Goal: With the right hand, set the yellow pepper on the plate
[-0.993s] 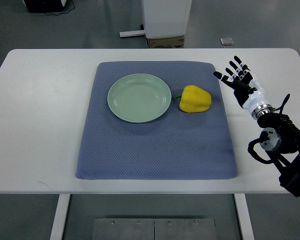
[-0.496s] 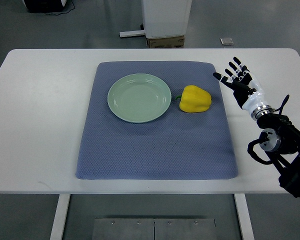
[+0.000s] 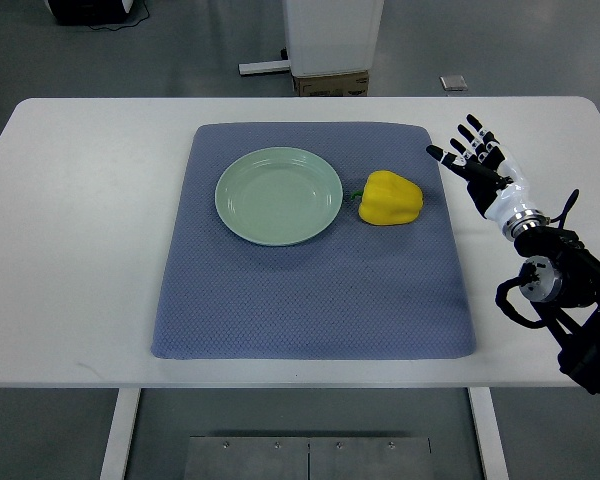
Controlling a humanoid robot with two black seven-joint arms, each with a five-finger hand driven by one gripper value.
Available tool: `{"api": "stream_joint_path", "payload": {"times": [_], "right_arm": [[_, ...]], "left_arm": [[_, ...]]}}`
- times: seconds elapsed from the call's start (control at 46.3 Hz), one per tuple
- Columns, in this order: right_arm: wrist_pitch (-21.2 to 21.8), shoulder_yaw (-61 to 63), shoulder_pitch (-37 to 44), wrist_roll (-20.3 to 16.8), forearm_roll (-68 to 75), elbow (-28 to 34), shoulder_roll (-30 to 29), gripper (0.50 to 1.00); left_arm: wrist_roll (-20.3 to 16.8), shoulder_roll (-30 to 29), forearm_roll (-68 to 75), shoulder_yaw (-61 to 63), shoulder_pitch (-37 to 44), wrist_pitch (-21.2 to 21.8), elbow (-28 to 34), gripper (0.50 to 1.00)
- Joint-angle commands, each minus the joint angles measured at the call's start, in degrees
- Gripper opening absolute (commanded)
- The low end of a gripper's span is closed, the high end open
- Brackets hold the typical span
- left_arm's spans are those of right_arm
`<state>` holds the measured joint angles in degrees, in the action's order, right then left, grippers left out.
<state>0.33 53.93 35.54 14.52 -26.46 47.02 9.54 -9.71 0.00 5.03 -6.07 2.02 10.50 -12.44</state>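
Observation:
Next, my right gripper closes around the yellow pepper's body (image 3: 392,199), coming from the end opposite the green stem.
A yellow pepper (image 3: 390,199) lies on its side on the blue-grey mat (image 3: 310,290), its green stem toward the plate. The pale green plate (image 3: 279,195) sits just left of it, with nothing on it. My right hand (image 3: 477,163) hovers over the white table to the right of the mat, fingers spread and holding nothing, a short way right of the pepper. The left arm does not show.
The white table (image 3: 80,250) extends well beyond the mat on both sides. My right arm's black joints and cables (image 3: 570,300) occupy the right edge. A white cabinet base (image 3: 330,40) stands on the floor behind the table.
The right hand has not moved; the pepper and plate have not moved.

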Motion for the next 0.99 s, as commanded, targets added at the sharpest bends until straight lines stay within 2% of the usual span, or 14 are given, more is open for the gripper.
{"api": "stream_joint_path", "payload": {"times": [0.0, 0.712, 0.971], "right_arm": [[-0.06, -0.06, 0.05, -0.02, 0.0, 0.0, -0.05, 1.0], [0.11, -2.52, 1.9, 0.42, 0.0, -1.58, 0.92, 1.0], [0.02, -3.3, 1.9, 3.85, -0.09, -1.41, 1.0, 1.0]], "left_arm": [[0.04, 0.0, -0.03, 0.0, 0.0, -0.04, -0.04, 1.0], [0.04, 0.0, -0.03, 0.0, 0.0, 0.04, -0.04, 1.0], [-0.05, 0.0, -0.03, 0.0, 0.0, -0.04, 0.05, 1.0]]}}
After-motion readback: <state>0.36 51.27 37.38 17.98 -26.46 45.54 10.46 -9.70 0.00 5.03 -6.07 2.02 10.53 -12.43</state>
